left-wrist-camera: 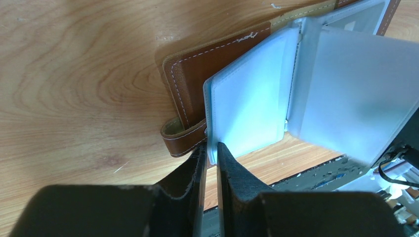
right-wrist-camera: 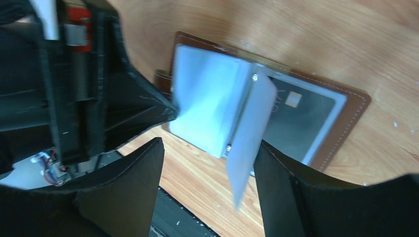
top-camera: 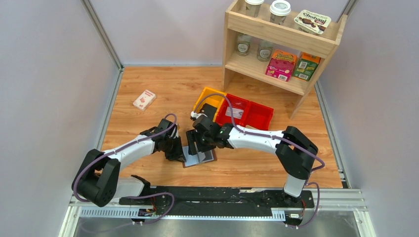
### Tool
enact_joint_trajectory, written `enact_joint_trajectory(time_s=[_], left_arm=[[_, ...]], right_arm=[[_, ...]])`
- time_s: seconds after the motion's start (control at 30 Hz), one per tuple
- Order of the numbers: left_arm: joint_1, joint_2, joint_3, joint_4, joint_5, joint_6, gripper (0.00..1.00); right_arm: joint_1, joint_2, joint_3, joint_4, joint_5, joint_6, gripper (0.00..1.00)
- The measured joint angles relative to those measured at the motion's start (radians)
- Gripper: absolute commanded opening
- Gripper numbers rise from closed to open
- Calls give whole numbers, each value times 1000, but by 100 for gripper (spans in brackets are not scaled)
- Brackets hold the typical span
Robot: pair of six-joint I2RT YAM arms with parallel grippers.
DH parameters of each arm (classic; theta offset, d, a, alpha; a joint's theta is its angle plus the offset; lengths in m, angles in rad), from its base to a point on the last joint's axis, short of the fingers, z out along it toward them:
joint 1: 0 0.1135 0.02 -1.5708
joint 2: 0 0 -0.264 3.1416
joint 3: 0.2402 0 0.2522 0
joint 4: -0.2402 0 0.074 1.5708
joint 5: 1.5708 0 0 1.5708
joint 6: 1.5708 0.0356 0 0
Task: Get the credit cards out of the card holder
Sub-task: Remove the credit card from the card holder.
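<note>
I hold a sleeve's corner by the strap loop with my left gripper, far from the credit card, so I will open and take its edge (right-wrist-camera: 272, 123) near the spine.
The brown card holder (top-camera: 199, 157) lies open on the wood near the front edge. Its frosted inner sleeves (left-wrist-camera: 247, 106) fan up from the spine. My left gripper (left-wrist-camera: 211, 150) is shut on the corner of one sleeve, next to the brown strap loop (left-wrist-camera: 180, 138). One sleeve (right-wrist-camera: 249, 133) stands upright between the fingers of my right gripper (right-wrist-camera: 210, 145), close to the right finger; that gripper is open. A dark grey credit card (right-wrist-camera: 296, 111) with a gold chip shows in the holder's far panel. In the top view the left gripper (top-camera: 178, 152) and right gripper (top-camera: 195, 144) meet over the holder.
A white-and-red small box (top-camera: 144, 99) lies at the back left. A yellow bin (top-camera: 209, 98) and red bins (top-camera: 247, 113) sit behind the right arm. A wooden shelf (top-camera: 281, 47) with jars and boxes stands at the back right. The black base rail (top-camera: 217, 195) runs just before the holder.
</note>
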Motion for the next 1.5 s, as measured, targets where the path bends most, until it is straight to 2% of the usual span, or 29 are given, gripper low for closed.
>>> enact_joint_trajectory(time_s=[0.43,0.57,0.67,0.8,0.97,1.13,1.37,1.5], left_arm=[[0,-10,-5,2,0,0,22],[2,-63,-29,-11,-31,-3,34],[5,-151,-49,-39,-72,-15,48],[15,-300,-66,-101,-148,-39,54],[26,-482,-80,-166,-230,-87,54],[26,-586,-81,-184,-259,-111,54],[26,-578,-80,-142,-195,-124,53],[27,-538,-72,-78,-126,-133,43]], right_arm=[[0,-7,0,109,-145,11,71],[-3,23,-2,165,-200,28,71],[-10,58,-18,214,-236,53,71],[-28,113,-38,279,-277,91,70],[-41,167,-34,325,-314,114,67],[-40,174,-23,324,-315,117,65],[-40,109,-23,245,-224,89,63],[-42,8,-24,165,-104,62,58]])
